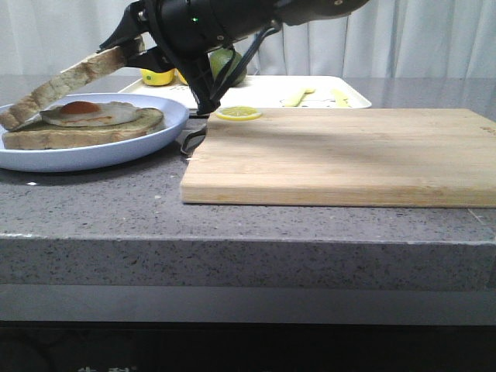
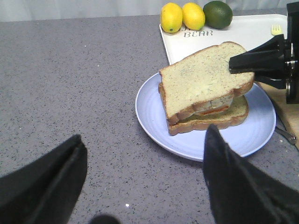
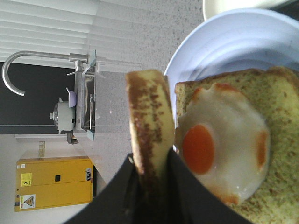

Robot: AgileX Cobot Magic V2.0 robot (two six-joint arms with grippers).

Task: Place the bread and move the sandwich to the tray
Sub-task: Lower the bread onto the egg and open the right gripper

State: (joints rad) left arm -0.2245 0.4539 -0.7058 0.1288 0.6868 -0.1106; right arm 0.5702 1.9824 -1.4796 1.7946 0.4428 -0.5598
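Note:
Next, the left gripper closes on the pale-blue plate's rim (image 1: 3,108) (image 2: 138,99), on the side away from the cutting board, to carry the sandwich.
The plain bread (image 1: 62,84) is clamped at one edge by my right gripper (image 1: 128,48). It slants over the sandwich (image 1: 85,128), an egg-topped slice on the pale-blue plate (image 1: 124,147). The bread's low end touches the sandwich's left edge and its gripped end is raised. In the right wrist view the fingers (image 3: 180,186) pinch the bread (image 3: 147,116) beside the egg (image 3: 219,149). My left gripper (image 2: 140,179) is open and empty over the counter, just short of the plate (image 2: 154,112). The white tray (image 1: 263,91) lies behind the plate.
A wooden cutting board (image 1: 341,155) lies right of the plate, with a lemon slice (image 1: 239,113) at its back corner. Two lemons (image 2: 182,16) and a lime (image 2: 217,13) sit on the tray's edge, and a fork (image 1: 298,95) lies on the tray. A metal utensil (image 1: 190,143) lies between plate and board.

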